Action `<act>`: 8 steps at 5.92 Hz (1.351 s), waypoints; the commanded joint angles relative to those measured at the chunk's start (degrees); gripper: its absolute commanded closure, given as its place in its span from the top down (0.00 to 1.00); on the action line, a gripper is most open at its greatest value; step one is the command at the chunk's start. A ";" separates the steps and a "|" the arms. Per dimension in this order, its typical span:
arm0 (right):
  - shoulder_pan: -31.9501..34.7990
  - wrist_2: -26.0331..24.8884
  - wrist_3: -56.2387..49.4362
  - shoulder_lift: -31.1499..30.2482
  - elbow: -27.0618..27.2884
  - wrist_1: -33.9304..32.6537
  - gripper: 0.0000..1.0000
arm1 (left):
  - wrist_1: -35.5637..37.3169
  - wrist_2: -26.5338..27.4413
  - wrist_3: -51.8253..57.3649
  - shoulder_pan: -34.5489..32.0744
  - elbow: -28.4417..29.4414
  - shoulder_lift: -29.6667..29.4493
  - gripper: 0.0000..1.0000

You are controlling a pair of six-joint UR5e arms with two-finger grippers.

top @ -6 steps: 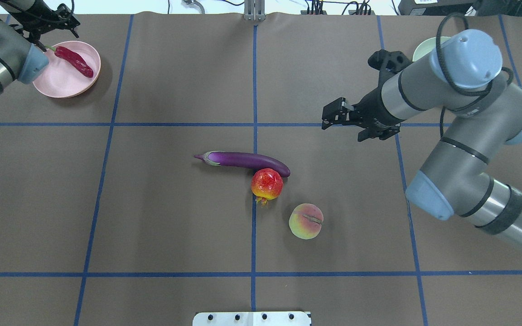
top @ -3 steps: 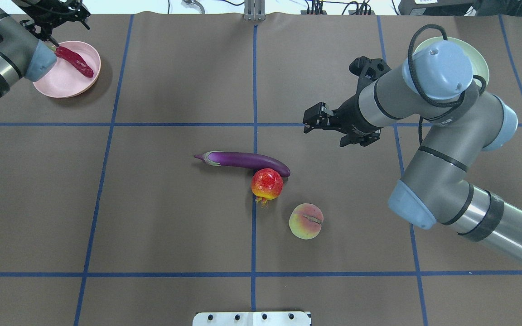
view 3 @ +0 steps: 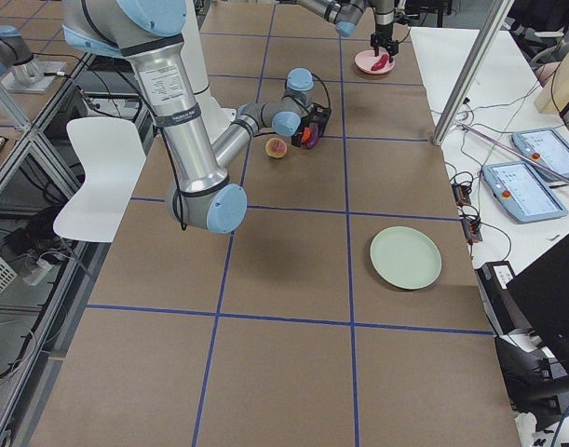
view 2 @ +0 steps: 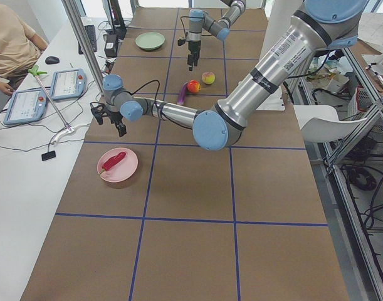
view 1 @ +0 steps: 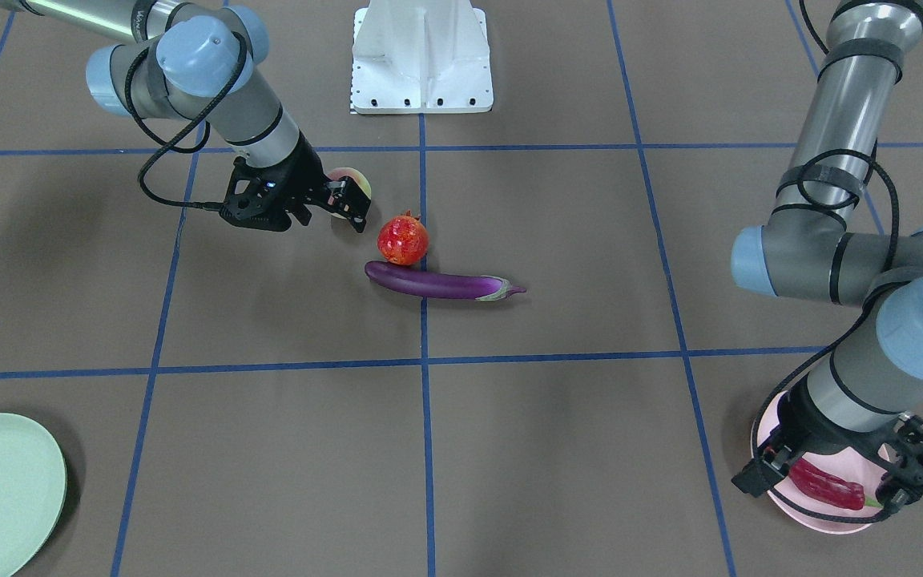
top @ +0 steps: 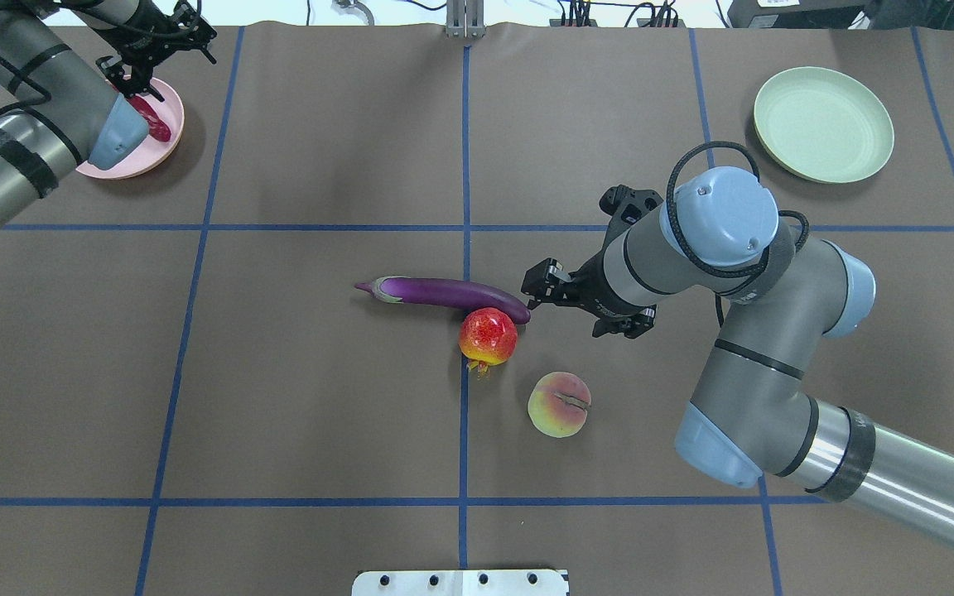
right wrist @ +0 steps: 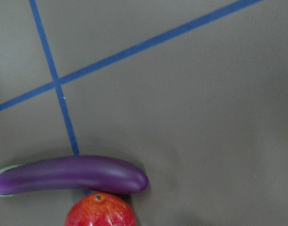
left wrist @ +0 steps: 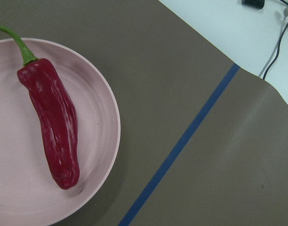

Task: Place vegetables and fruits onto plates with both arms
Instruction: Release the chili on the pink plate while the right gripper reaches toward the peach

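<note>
The peach near the red pomegranate is next for my right gripper, which should move down to it and close on both sides of the peach's middle (view 1: 355, 181).
The purple eggplant (top: 444, 294) lies mid-table with the red pomegranate (top: 488, 335) touching its right end; both show in the right wrist view, eggplant (right wrist: 73, 175) and pomegranate (right wrist: 100, 212). The peach (top: 559, 403) lies apart, nearer the robot. My right gripper (top: 576, 302) is open and empty, just right of the eggplant's tip, above the table. The dark-red chili (top: 154, 124) lies on the pink plate (top: 146, 157). My left gripper (top: 154, 45) is open and empty above the plate's far edge. The mint green plate (top: 823, 124) is bare at far right.
The white base block (top: 460, 582) sits at the near table edge. Blue tape lines (top: 464, 165) divide the brown table. In the front-facing view my right gripper (view 1: 325, 210) partly hides the peach (view 1: 359, 180).
My right arm has swung left and nearer, from over the green plate to beside the eggplant's tip. My left gripper has drifted right over the pink plate; the chili stays put.
</note>
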 commanded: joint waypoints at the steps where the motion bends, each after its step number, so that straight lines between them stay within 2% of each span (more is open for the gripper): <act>1: -0.96 0.12 0.07 -0.48 0.56 -2.79 0.96 | -0.06 0.06 -1.67 1.23 -0.75 0.00 1.00; 2: -2.00 0.39 0.07 -1.45 0.48 -2.70 0.92 | -0.06 0.06 -2.03 1.50 -0.84 0.00 1.00; 8: -7.10 0.48 0.15 -2.42 0.57 -2.70 0.93 | -0.15 0.42 -2.12 2.55 -1.01 0.09 1.00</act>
